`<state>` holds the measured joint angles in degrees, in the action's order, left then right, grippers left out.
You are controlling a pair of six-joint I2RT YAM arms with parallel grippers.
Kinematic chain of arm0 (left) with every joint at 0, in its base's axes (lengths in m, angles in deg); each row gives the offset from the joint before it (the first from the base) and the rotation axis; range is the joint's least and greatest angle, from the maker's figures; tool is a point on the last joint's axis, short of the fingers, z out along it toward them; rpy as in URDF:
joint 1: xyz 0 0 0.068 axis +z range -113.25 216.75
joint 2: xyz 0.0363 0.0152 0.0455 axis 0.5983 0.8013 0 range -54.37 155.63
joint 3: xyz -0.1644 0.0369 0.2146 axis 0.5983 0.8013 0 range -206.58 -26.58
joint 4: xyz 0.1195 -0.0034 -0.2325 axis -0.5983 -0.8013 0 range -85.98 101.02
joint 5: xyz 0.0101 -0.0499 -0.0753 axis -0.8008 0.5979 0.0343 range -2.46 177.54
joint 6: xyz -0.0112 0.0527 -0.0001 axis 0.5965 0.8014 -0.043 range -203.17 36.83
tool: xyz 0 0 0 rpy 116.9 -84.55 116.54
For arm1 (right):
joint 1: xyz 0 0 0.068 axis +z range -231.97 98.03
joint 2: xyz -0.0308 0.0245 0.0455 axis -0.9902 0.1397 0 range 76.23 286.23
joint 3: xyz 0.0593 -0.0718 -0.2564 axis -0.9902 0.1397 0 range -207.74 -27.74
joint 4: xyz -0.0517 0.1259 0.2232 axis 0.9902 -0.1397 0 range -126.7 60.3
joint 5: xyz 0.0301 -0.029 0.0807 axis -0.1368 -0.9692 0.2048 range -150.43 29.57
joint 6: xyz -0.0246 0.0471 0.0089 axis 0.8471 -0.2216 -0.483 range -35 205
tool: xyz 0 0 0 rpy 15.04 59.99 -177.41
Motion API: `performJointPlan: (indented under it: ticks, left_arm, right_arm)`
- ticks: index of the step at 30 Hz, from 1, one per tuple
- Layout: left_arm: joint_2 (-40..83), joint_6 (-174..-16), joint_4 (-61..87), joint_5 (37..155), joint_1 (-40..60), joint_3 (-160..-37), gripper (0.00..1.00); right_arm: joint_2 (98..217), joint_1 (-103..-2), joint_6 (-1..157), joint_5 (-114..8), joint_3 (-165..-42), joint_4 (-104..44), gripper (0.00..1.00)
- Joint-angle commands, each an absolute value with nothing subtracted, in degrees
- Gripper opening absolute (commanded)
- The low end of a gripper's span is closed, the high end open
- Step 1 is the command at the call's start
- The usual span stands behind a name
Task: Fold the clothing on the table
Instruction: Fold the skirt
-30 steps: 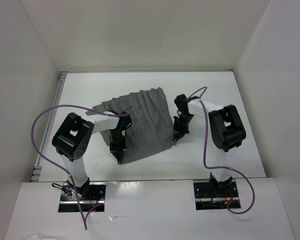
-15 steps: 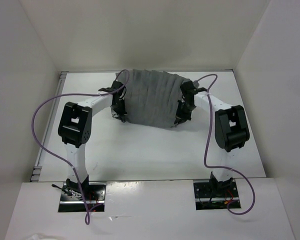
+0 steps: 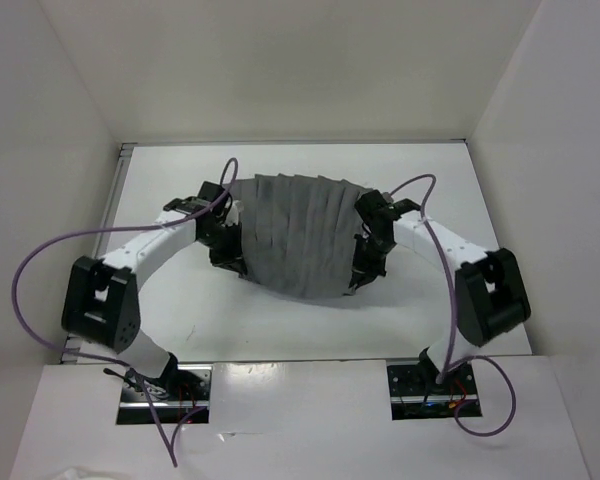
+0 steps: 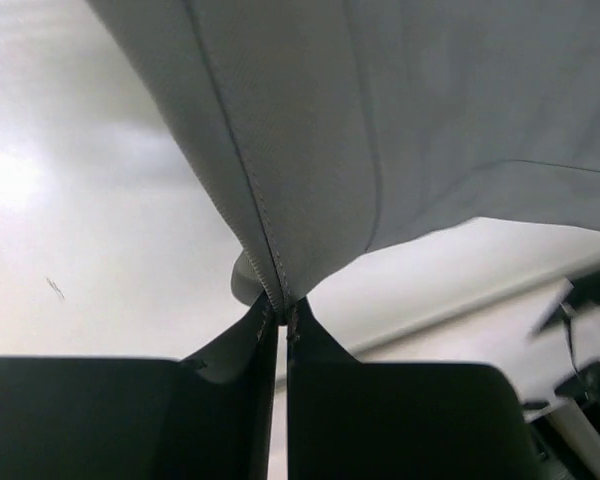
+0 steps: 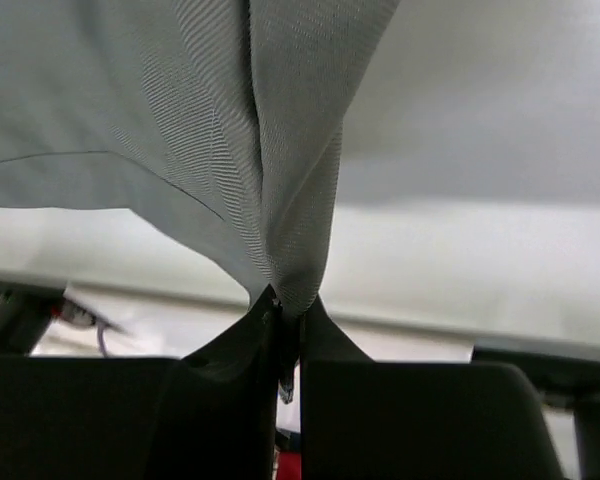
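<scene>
Next, my left gripper will release the corner of the clothing, now stretched above the middle of the table, but only after carrying it farther outward from my base.
The clothing [image 3: 298, 238], a plain grey pleated fabric, hangs stretched between both grippers above the middle of the white table [image 3: 460, 200]. My left gripper [image 3: 232, 258] is shut on its left edge; in the left wrist view a stitched hem of the clothing [image 4: 310, 150] is pinched at the gripper [image 4: 282, 308]. My right gripper [image 3: 363, 270] is shut on the right edge; the right wrist view shows a bunched fold of the clothing [image 5: 220, 120] clamped at the gripper [image 5: 288, 305]. The lower edge sags toward the table's front.
White walls bound the table at the back and on both sides. A purple cable [image 3: 50, 255] loops from the left arm, and another purple cable [image 3: 420, 200] arcs over the right arm. The front ledge carries two black mounting plates [image 3: 165, 385].
Both arms swung the clothing up and toward the back, then brought it higher and forward again. It still hangs about as wide between the grippers as before, and both arm bodies have moved outward.
</scene>
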<state>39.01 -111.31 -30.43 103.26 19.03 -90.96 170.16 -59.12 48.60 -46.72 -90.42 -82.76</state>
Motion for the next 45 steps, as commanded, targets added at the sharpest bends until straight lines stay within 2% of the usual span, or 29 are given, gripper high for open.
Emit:
performJointPlan:
  ticks: [1, 4, 8, 18, 31, 35, 41, 45]
  left_arm:
    - [30.02, -108.74, -37.66, 111.17, 19.69, -93.63, 0.0]
    - [24.39, -109.79, -41.09, 113.64, 22.05, -97.31, 0.0]
    - [23.76, -109.8, -41.46, 112.94, 25.14, -100.93, 0.0]
    - [32.54, -112.26, -29.15, 113.64, 34.19, -99.53, 0.0]
    - [40.11, -113.84, -24.93, 115.83, 34.72, -101.55, 0.0]
    - [36.6, -113.31, -26.76, 117.59, 33.41, -100.49, 0.0]
    - [25.01, -112.26, -35.37, 123.22, 30.68, -92.23, 0.0]
    - [21.04, -112.34, -40.31, 125.5, 30.68, -91.71, 0.0]
  right_arm:
    - [161.85, -56.92, 43.88, -45.49, -94.26, -92.09, 0.0]
    - [158.06, -56.92, 42.56, -48.47, -99.61, -96.84, 0.0]
    - [158.06, -59.81, 43.08, -52.6, -106.22, -98.43, 0.0]
    - [165.7, -65.53, 45.89, -54.98, -108.52, -86.75, 0.0]
    - [176.43, -66.59, 47.03, -51.47, -115.45, -79.09, 0.0]
    - [174.85, -66.59, 48.18, -50.95, -112.4, -81.81, 0.0]
    - [163.87, -60.01, 46.43, -47.43, -95.97, -88.58, 0.0]
    - [159.03, -58.33, 43.43, -46.37, -95.24, -91.48, 0.0]
